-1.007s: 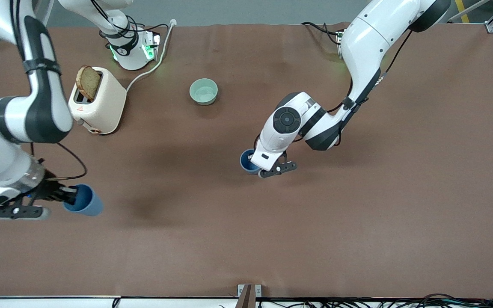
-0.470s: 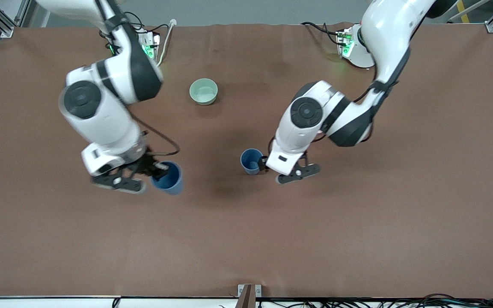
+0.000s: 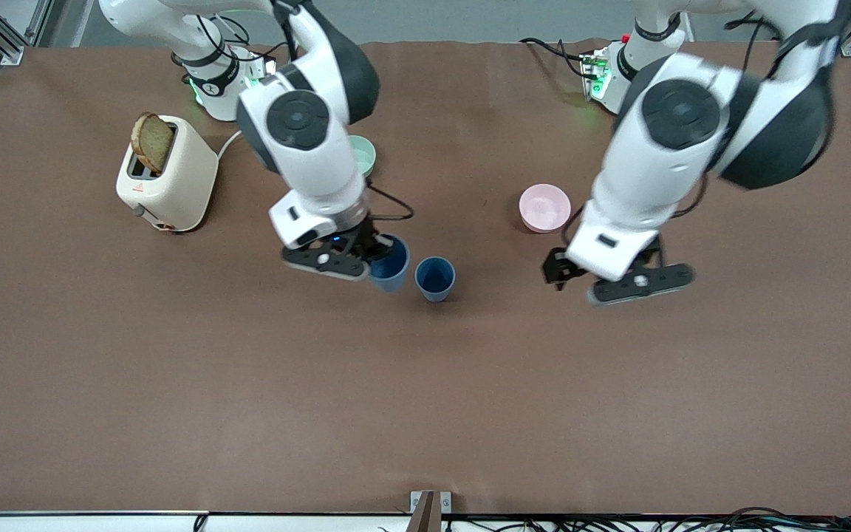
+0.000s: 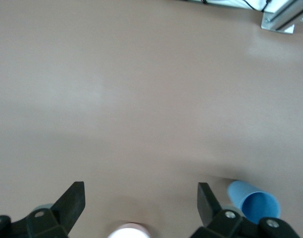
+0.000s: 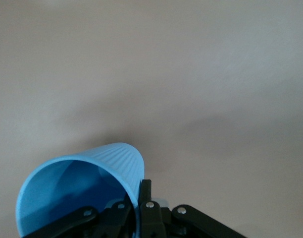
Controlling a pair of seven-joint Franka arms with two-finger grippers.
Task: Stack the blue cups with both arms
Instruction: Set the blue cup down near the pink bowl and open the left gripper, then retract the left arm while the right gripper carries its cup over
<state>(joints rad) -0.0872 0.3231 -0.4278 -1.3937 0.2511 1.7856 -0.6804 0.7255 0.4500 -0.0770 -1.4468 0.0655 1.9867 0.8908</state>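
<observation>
Next, the right gripper releases its blue cup inside the blue cup standing upright on the table (image 3: 435,276).
One blue cup (image 3: 435,278) stands upright on the table's middle; it also shows in the left wrist view (image 4: 254,204). My right gripper (image 3: 375,251) is shut on the rim of the second blue cup (image 3: 391,264) and holds it tilted in the air just beside the standing cup, toward the right arm's end. In the right wrist view the held cup (image 5: 82,191) fills the lower corner, its wall pinched in my right gripper (image 5: 137,203). My left gripper (image 3: 564,267) is open and empty, raised over the table by the pink bowl; its jaws (image 4: 140,198) stand wide apart.
A pink bowl (image 3: 544,207) sits toward the left arm's end, and shows in the left wrist view (image 4: 126,231). A pale green bowl (image 3: 365,154) is half hidden under the right arm. A cream toaster (image 3: 171,177) with bread (image 3: 152,142) stands toward the right arm's end.
My right arm carried its cup from the right arm's end to beside the standing cup. My left gripper left the standing cup and moved away toward the left arm's end, uncovering the pink bowl.
</observation>
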